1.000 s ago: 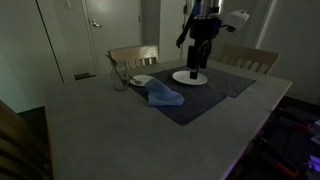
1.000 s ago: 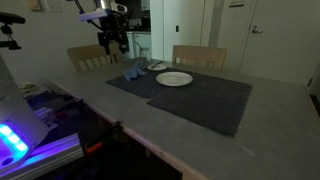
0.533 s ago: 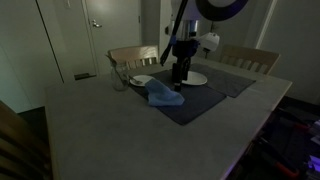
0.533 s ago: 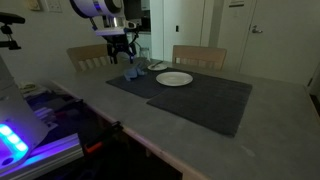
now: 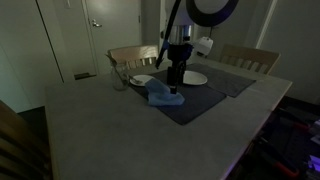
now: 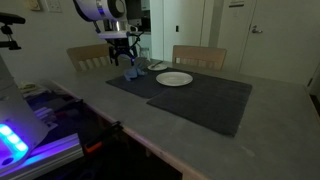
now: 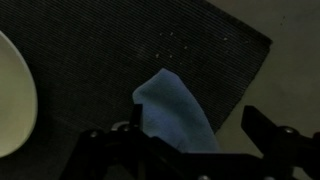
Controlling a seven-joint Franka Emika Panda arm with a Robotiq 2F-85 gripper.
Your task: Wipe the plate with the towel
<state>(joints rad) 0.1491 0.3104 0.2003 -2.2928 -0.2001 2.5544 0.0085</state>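
Note:
My gripper needs to grip the raised end of the blue towel (image 5: 156,87) nearest the glass and lift it for wiping the white plate.
A blue towel (image 5: 162,96) lies crumpled on a dark placemat (image 5: 195,104); it also shows in the other exterior view (image 6: 129,71) and in the wrist view (image 7: 178,118). A white plate (image 5: 195,77) sits on the mat behind it, seen too in an exterior view (image 6: 174,79) and at the left edge of the wrist view (image 7: 12,100). My gripper (image 5: 175,87) hangs open just above the towel, fingers either side of it in the wrist view (image 7: 195,140), not closed on it.
A second smaller dish (image 5: 141,80) and a glass (image 5: 119,80) stand near the far table edge. Two wooden chairs (image 5: 133,56) stand behind the table. A second dark mat (image 6: 205,100) covers the table's middle.
The arm has swung from the robot's side of the table over to the towel and come down toward it. The towel and plate have not moved.

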